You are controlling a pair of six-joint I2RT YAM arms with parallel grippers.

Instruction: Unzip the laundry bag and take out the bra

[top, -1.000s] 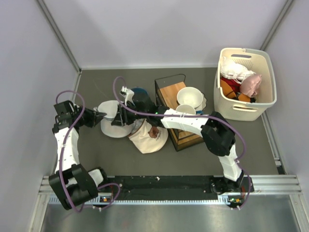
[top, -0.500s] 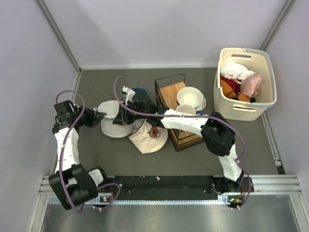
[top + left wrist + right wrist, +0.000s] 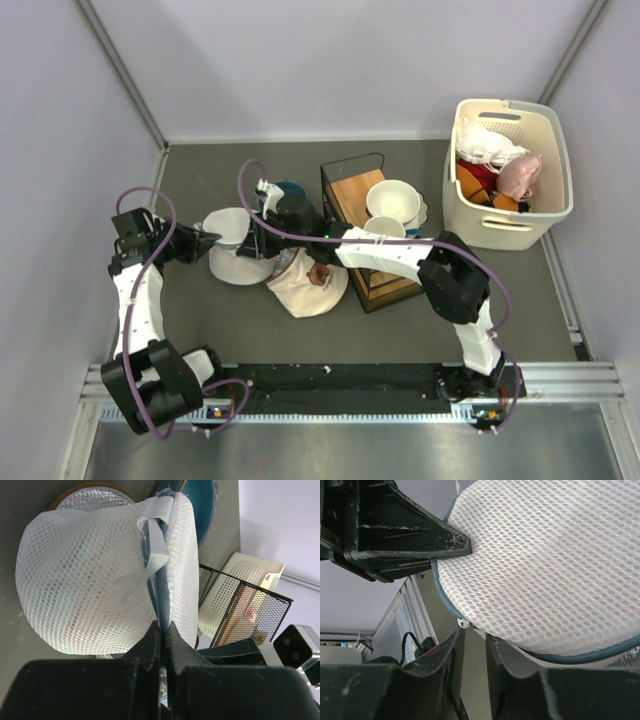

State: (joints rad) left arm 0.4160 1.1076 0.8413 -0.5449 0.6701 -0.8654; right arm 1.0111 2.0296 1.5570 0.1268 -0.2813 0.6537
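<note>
The white zip pull is sitting at the end of one finger. Next, my right gripper will close the rest of the way at the zip pull (image 3: 464,623), then open again.
The laundry bag (image 3: 232,262), a white mesh drum with a blue zip seam, lies left of centre; it fills the left wrist view (image 3: 85,575) and the right wrist view (image 3: 555,560). My left gripper (image 3: 208,243) is shut on the bag's blue zip seam (image 3: 162,626) at its left edge. My right gripper (image 3: 250,245) hangs over the bag with its jaws a narrow gap apart (image 3: 474,630). The white zip pull (image 3: 464,624) sits at the tip of one finger, not pinched. The bra is hidden; only a faint peach tint (image 3: 75,629) shows through the mesh.
A cream cloth with a brown mark (image 3: 310,282) lies against the bag's right side. A black wire rack (image 3: 372,240) with white bowls (image 3: 392,203) stands beside it. A blue dish (image 3: 290,188) sits behind the bag. A beige basket (image 3: 555,165) of clothes stands at the back right.
The right gripper has edged very slightly over the bag. The left gripper and the bag have not visibly moved.
</note>
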